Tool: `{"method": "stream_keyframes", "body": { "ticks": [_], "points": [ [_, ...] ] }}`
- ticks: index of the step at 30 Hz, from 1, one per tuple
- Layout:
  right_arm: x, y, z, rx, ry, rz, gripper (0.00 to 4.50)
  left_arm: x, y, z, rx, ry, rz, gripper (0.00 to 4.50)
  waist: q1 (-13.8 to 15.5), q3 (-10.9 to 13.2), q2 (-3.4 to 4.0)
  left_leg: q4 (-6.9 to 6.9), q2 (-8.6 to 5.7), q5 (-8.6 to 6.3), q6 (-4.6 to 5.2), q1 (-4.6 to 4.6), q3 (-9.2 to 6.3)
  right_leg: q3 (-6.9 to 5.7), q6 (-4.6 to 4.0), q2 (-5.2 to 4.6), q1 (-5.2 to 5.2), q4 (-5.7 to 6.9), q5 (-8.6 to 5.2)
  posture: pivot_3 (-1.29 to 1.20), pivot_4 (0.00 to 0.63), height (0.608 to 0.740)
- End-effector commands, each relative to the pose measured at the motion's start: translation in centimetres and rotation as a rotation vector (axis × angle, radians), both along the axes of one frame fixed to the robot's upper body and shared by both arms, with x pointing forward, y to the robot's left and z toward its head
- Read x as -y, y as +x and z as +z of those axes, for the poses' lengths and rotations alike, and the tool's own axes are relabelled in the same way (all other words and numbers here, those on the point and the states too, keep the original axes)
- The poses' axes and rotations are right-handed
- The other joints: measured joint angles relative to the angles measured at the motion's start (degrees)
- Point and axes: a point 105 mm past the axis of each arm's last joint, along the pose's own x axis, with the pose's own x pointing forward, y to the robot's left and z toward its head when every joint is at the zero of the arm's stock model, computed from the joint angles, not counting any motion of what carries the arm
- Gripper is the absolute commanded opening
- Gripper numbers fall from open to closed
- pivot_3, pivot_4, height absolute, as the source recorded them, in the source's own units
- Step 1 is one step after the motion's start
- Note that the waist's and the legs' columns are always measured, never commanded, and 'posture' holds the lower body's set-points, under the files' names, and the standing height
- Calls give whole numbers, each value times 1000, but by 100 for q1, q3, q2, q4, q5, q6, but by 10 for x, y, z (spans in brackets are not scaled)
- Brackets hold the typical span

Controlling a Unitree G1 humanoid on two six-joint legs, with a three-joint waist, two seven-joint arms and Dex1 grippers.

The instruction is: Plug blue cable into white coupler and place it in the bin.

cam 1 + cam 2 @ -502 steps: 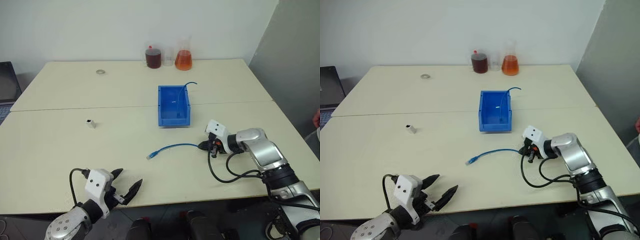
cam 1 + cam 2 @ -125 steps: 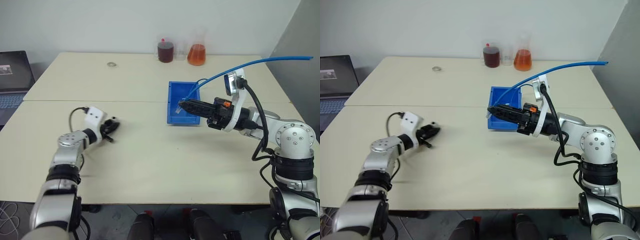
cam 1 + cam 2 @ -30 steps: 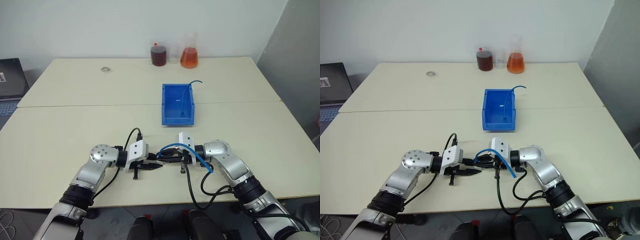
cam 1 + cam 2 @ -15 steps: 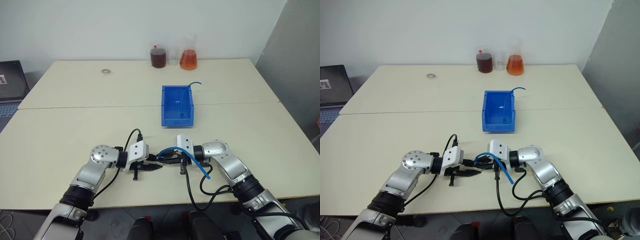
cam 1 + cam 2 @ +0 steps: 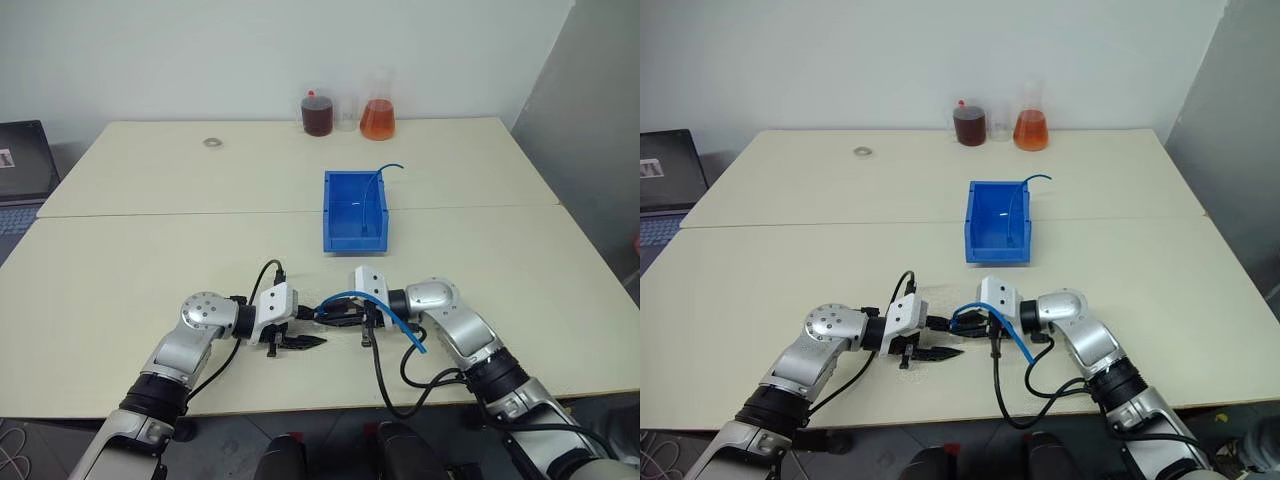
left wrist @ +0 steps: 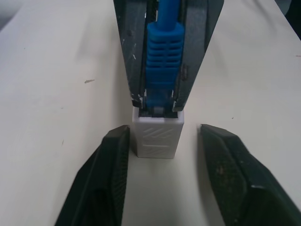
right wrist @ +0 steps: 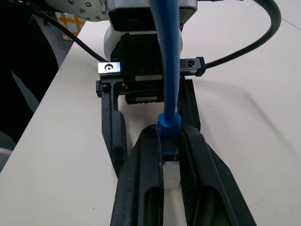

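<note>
My right gripper will release the blue cable and white coupler on the bottom of the bin near the bin's front side (image 5: 357,226).
Near the table's front edge my two grippers meet tip to tip. My right gripper (image 6: 157,102) is shut on the ribbed blue boot of the blue cable (image 6: 163,61), whose plug sits in the white coupler (image 6: 157,136). My left gripper (image 6: 165,133) stands open, one finger on each side of the coupler with a gap between. The cable (image 5: 372,300) arcs back over my right wrist, its free end up in the air above the table. In the right wrist view the coupler (image 7: 170,175) shows between my right gripper's fingertips (image 7: 149,141). The blue bin (image 5: 330,215) stands farther back, mid-table.
A second blue cable (image 5: 377,180) lies in the bin and curls over its far right corner. At the back edge stand a dark-liquid bottle (image 5: 318,112) and an orange-liquid flask (image 5: 378,118). A small ring (image 5: 212,142) lies back left, a laptop (image 5: 20,160) far left.
My left gripper has opened and let go of the coupler, its lower finger swinging away. Both arms have come together near the table's front edge, and the right gripper still holds the cable.
</note>
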Motion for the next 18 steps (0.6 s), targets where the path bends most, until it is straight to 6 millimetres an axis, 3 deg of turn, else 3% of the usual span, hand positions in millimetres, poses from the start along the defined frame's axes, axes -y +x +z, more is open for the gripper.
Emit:
{"method": "stream_keyframes", "body": {
  "ticks": [1,4,6,9,11,13,18],
  "points": [
    [17,-9,-20,-104,-79,-40,160,-12,2,30,42,-71,93,3433,1,1,0,0,1,0,-1,-1,0,0,1,0,0,-1,-1,0,150,740],
    [22,-8,17,-131,37,-100,160,-28,8,52,72,-110,209,4106,3,10,-1,-3,4,-1,-2,-6,-2,-3,2,0,-4,-7,-4,0,150,740],
    [26,-6,52,-168,138,-143,160,-34,6,66,80,-139,265,4467,12,28,-3,-2,5,-1,-3,-17,-8,-7,2,0,-9,-11,-4,0,150,740],
    [28,0,104,-235,261,-196,160,-31,-5,76,81,-172,310,4467,9,51,1,9,9,-1,-4,-52,-14,-10,4,-1,-32,-16,-2,0,150,740],
    [30,9,124,-272,291,-241,160,-28,-9,78,80,-190,338,4467,-29,55,3,12,11,0,-5,-68,-10,-6,6,-1,-52,-16,1,0,150,740],
    [36,32,141,-309,301,-352,160,-24,-7,83,88,-227,401,4467,-4,55,2,11,11,0,-6,-84,-15,-11,-9,-1,-70,-11,11,0,150,740],
    [60,85,159,-331,268,-545,160,-16,-4,98,95,-282,479,4467,35,55,-1,10,7,0,-5,-99,-17,-17,-18,1,-84,-12,16,0,150,740]
  ]
}}
